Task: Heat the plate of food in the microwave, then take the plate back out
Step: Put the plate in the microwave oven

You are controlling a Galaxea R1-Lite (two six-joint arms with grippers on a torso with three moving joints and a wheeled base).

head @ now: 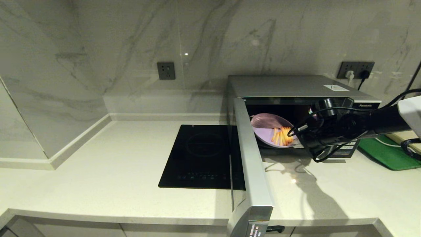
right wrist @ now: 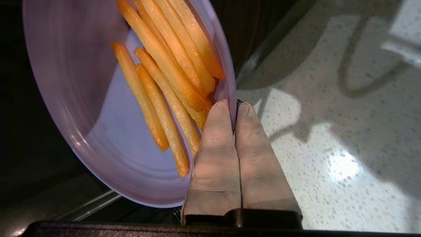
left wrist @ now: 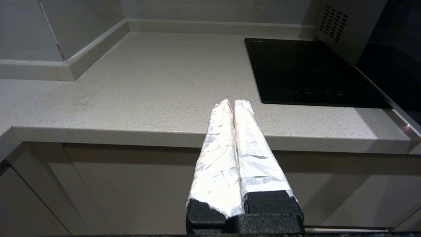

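The robot's right gripper should set the plate of food down flat on the silver microwave's bottom beside its open door (head: pixel 272 134).
The pale lavender plate of food (head: pixel 267 130) tilts at the mouth of the silver microwave (head: pixel 283 86), fries (head: pixel 281 136) bunched at its lower side. My right gripper (head: pixel 297 140) is shut on the plate's near rim. In the right wrist view the plate (right wrist: pixel 98 138) fills the left half of the frame, its rim pinched between the taped fingers (right wrist: pixel 217 148) of the right gripper (right wrist: pixel 233 104), fries (right wrist: pixel 171 75) beside them. The microwave door (head: pixel 251 168) stands swung wide open toward me. My left gripper (left wrist: pixel 233 102) is parked low before the counter edge, shut and empty.
A flat black cooktop (head: pixel 200 156) lies left of the open door. A green tray (head: pixel 388 153) sits right of the microwave, past my right arm. Wall sockets (head: pixel 166 70) sit on the marble backsplash. Pale counter (head: pixel 98 171) stretches to the left.
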